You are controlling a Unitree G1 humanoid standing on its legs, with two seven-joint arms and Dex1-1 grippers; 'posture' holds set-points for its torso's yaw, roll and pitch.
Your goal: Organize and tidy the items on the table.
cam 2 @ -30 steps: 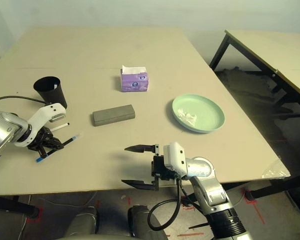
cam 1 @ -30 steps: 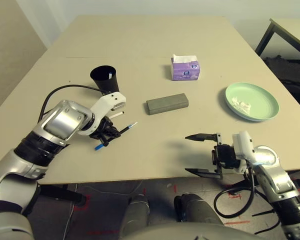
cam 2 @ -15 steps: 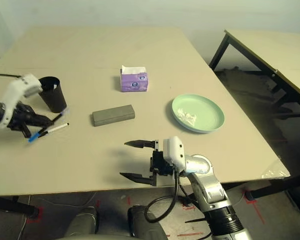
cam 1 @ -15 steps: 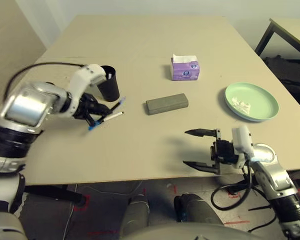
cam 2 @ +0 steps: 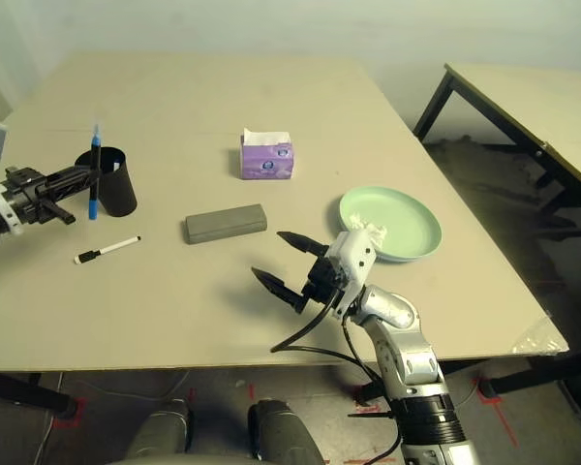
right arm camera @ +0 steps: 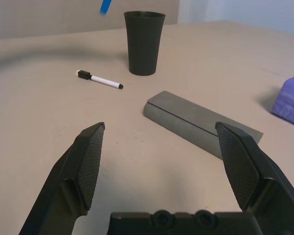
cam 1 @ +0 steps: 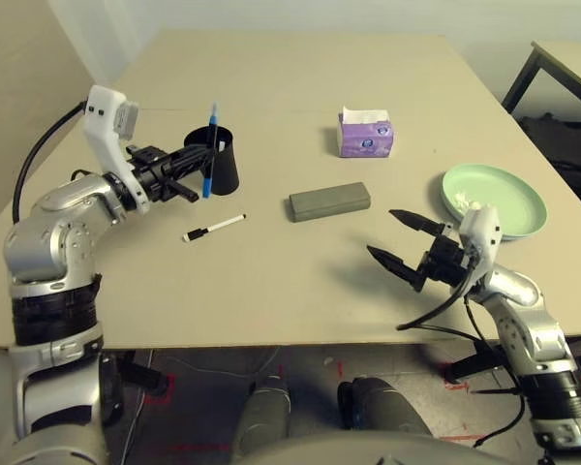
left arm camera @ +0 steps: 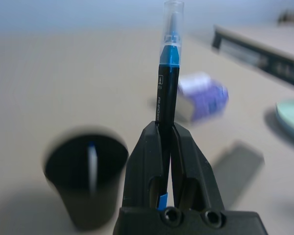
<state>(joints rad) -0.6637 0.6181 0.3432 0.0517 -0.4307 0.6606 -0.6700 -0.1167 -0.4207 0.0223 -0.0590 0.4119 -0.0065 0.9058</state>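
The robot's left gripper should release the blue pen inside the black cup (cam 1: 206,146) (left arm camera: 86,164), next to the white stick standing there.
My left gripper (cam 1: 192,175) is shut on the blue pen (cam 1: 211,153), holding it upright just in front of the black cup (cam 1: 222,167), which stands on the table (cam 1: 271,77). In the left wrist view the pen (left arm camera: 167,83) rises between the fingers (left arm camera: 146,161), with the cup (left arm camera: 85,169) beside it. The white-black marker (cam 1: 213,228) lies in front of the cup. The grey glasses case (cam 1: 329,201) lies mid-table and the purple tissue pack (cam 1: 366,135) behind it. My right gripper (cam 1: 383,233) hovers open right of the case. The crumpled tissue (cam 1: 472,204) rests on the green plate (cam 1: 523,192).
A smaller beige table with black legs (cam 2: 523,97) stands off to the right. My right wrist overlaps the plate's near edge. In the right wrist view the case (right arm camera: 201,122), marker (right arm camera: 99,79) and cup (right arm camera: 144,41) lie ahead of the open fingers.
My left arm has raised the already held blue pen and swung it up beside the cup, turning it upright. The right gripper has risen and tilted toward the case.
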